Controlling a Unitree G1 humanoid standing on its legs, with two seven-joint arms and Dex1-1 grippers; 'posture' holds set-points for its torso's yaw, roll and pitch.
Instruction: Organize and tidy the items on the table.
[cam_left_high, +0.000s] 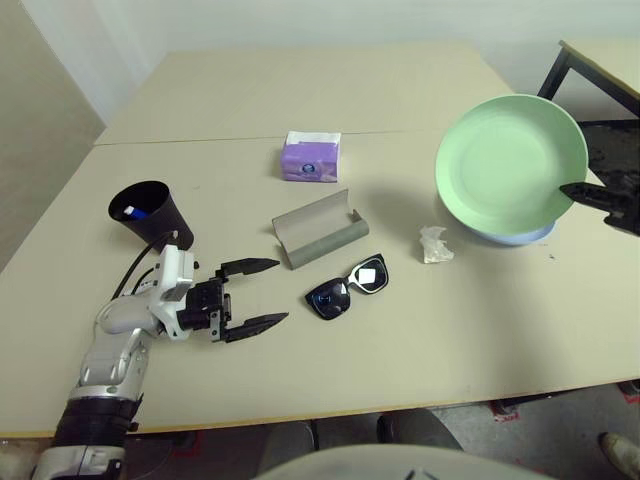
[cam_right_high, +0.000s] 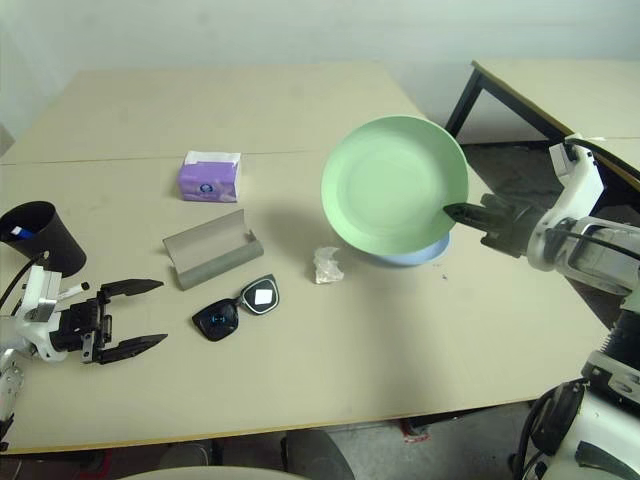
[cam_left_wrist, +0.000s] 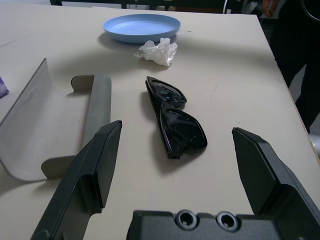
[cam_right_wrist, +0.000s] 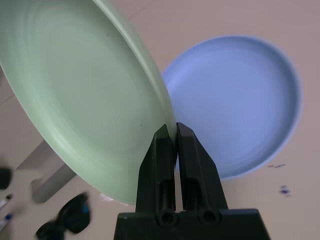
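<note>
Next, I let go of the pale green plate, now tilted above the pale blue plate, with my right gripper on top of the pale blue plate (cam_right_wrist: 231, 106), beyond the crumpled tissue.
My right gripper (cam_right_high: 450, 212) is shut on the rim of the pale green plate (cam_right_high: 392, 180). It holds the plate tilted above the pale blue plate (cam_right_wrist: 240, 100), which lies flat on the table (cam_left_high: 300, 90). My left gripper (cam_left_high: 272, 292) stands open low over the front left, fingers pointing at the black sunglasses (cam_left_high: 347, 286), with nothing between them. The grey glasses case (cam_left_high: 320, 228) lies open just beyond the sunglasses. A crumpled white tissue (cam_left_high: 435, 245) sits between the sunglasses and the plates. A blue-capped marker (cam_left_high: 133, 212) shows inside a black cup (cam_left_high: 150, 212).
A purple tissue box (cam_left_high: 310, 157) stands near the table's seam, behind the case. A dark-legged table (cam_left_high: 600, 60) stands at the far right, past the table's edge. The black cup is close to my left forearm.
</note>
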